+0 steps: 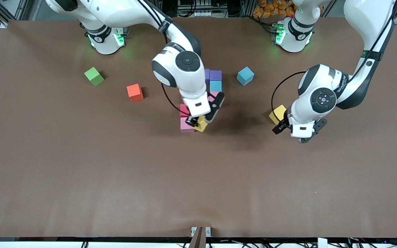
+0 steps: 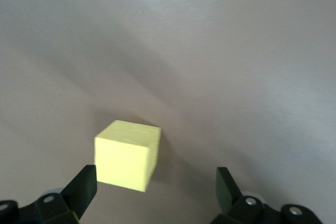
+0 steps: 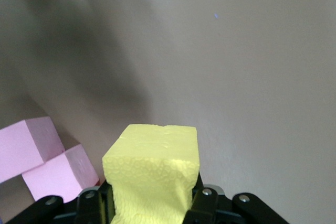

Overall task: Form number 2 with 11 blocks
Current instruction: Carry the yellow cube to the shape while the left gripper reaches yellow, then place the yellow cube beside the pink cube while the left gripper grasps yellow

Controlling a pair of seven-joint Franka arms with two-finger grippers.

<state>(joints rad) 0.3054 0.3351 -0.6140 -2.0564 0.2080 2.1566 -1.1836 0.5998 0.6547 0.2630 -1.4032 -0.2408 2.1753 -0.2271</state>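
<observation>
My left gripper is to head next for the yellow block that lies apart from the pink block, and it should close on that yellow block's opposite sides (image 1: 278, 114) (image 2: 127, 156).
My right gripper (image 1: 202, 120) (image 3: 152, 205) is shut on a yellow block (image 1: 202, 125) (image 3: 152, 171), right beside a pink block (image 1: 186, 125) (image 3: 60, 174). A red block (image 1: 184, 109) adjoins that pink one. The row farther from the camera holds purple blocks (image 1: 215, 74), a light blue block (image 1: 215, 85) and a pink block (image 1: 215, 95), partly hidden by the right arm. A second yellow block (image 1: 277, 113) (image 2: 127, 153) lies on the table just ahead of my open left gripper (image 1: 296, 132) (image 2: 155, 192), close to one finger (image 2: 81, 190). An orange-red block (image 1: 135, 92) lies alone.
A green cube (image 1: 94, 76) sits toward the right arm's end of the table. A blue cube (image 1: 245, 75) stands alone beside the cluster, toward the left arm's end. Both arm bases stand along the table edge farthest from the camera.
</observation>
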